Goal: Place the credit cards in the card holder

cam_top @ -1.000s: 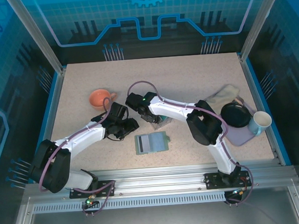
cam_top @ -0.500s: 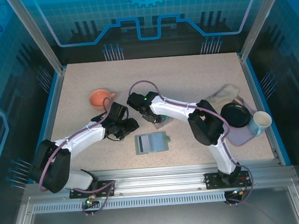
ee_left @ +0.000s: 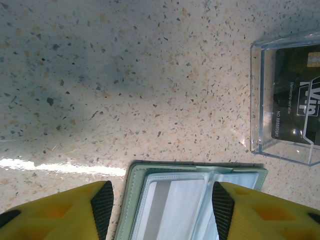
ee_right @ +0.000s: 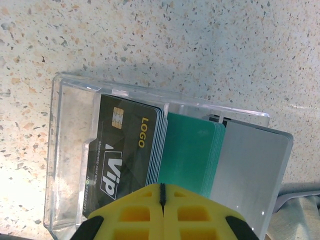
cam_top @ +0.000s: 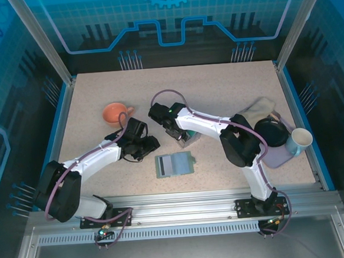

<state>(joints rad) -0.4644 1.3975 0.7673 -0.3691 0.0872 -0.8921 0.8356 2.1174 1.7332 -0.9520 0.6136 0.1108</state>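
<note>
I should open my right gripper, pinch the stack across its top edges [ee_right: 156, 145] and tilt it upright first, because the dark stack is leaning at a slant in the clear box.
The card holder [cam_top: 174, 164] lies open on the table, sage-green outside and grey inside. Its upper edge [ee_left: 190, 200] sits between the fingers of my open left gripper [ee_left: 160, 205], which hovers over it [cam_top: 147, 147]. The credit cards stand in a clear box [ee_right: 70, 150]: a dark stack [ee_right: 125, 150], a teal stack [ee_right: 190, 150] and a whitish one [ee_right: 250, 165]. My right gripper [ee_right: 161, 192] is shut, its tips empty above the box, where the dark and teal stacks meet. From above it hangs over the box [cam_top: 181, 137].
An orange cup [cam_top: 115, 113] sits at the left rear. At the right edge a lilac tray [cam_top: 277, 157] carries a black bowl [cam_top: 271, 132] and a white cup [cam_top: 300, 141], with a beige cloth [cam_top: 259, 108] behind them.
My right gripper's jaws have closed over the cards, and its wrist has shifted slightly to the right. The left arm and the card holder have stayed put.
</note>
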